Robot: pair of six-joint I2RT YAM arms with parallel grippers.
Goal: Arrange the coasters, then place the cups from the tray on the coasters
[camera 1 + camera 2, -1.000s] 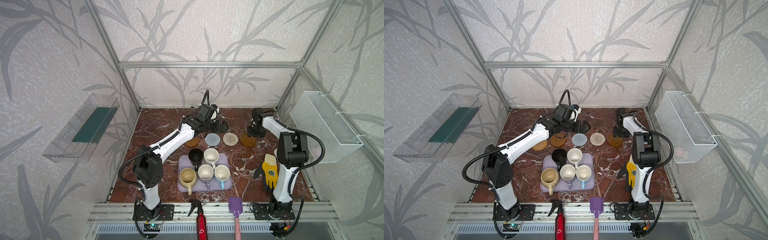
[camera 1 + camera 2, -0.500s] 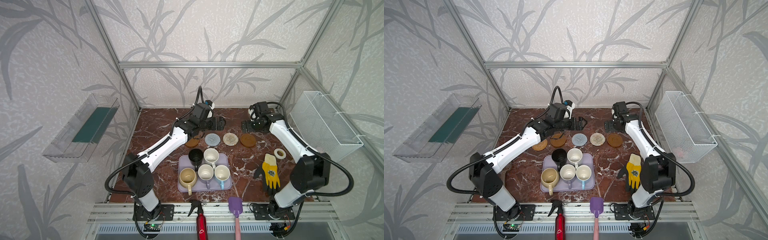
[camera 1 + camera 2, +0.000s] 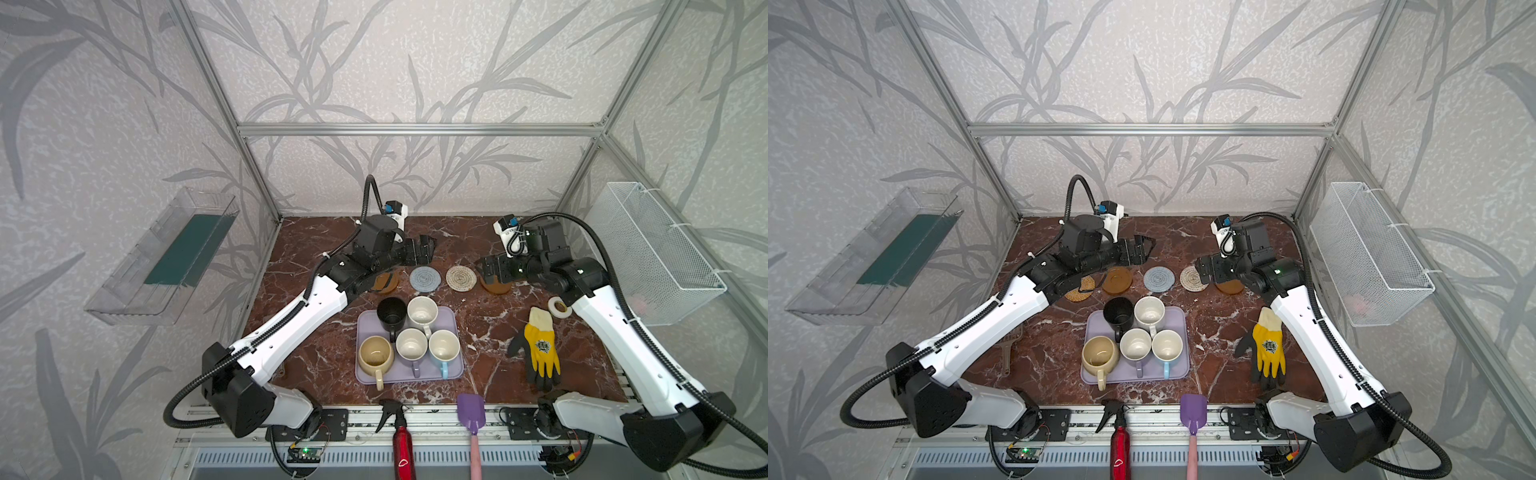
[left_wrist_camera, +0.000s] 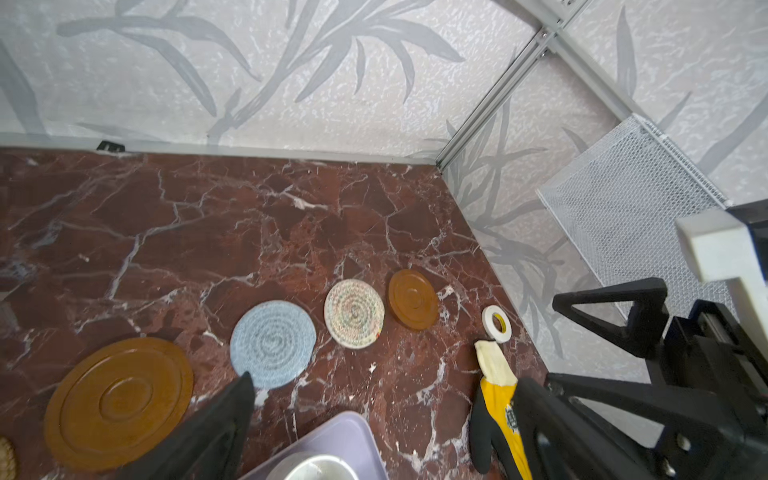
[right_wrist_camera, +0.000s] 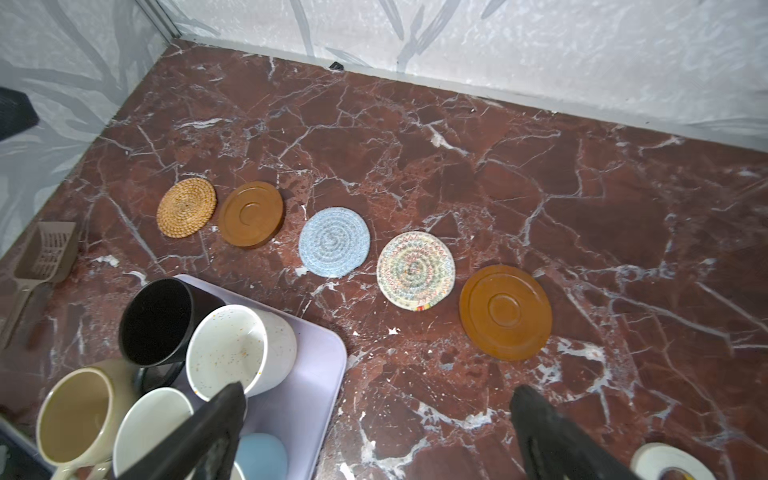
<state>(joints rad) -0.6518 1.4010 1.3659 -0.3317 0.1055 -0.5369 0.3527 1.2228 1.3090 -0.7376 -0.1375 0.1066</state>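
The black cup point(image 3: 392, 320) in the lavender tray is next for my left gripper, which should go there and close around the cup's handle.
Five coasters lie in a row behind the tray: golden rattan point(image 5: 186, 207), amber point(image 5: 251, 214), grey-blue point(image 5: 334, 242), cream spiral point(image 5: 415, 270) and amber point(image 5: 505, 311). The lavender tray point(image 3: 453, 370) holds the black cup point(image 3: 391, 312), speckled white cup point(image 3: 422, 311), cream-yellow cup point(image 3: 375, 356), lavender cup point(image 3: 411, 345) and light blue cup point(image 3: 444, 347). My left gripper point(image 3: 428, 249) hovers open and empty above the row's left part. My right gripper point(image 3: 484, 268) hovers open and empty over the right amber coaster point(image 3: 495, 286).
A yellow glove point(image 3: 540, 349) and a white tape roll point(image 3: 557, 306) lie right of the tray. A brown scoop point(image 5: 45, 253) lies at the left. A red spray bottle point(image 3: 402, 440) and purple scoop point(image 3: 471, 411) sit at the front edge. A wire basket point(image 3: 652, 253) hangs on the right wall.
My right gripper has opened, let go of the right amber coaster and lifted off it. Both arms have swung outward, and the left gripper has risen from the coasters.
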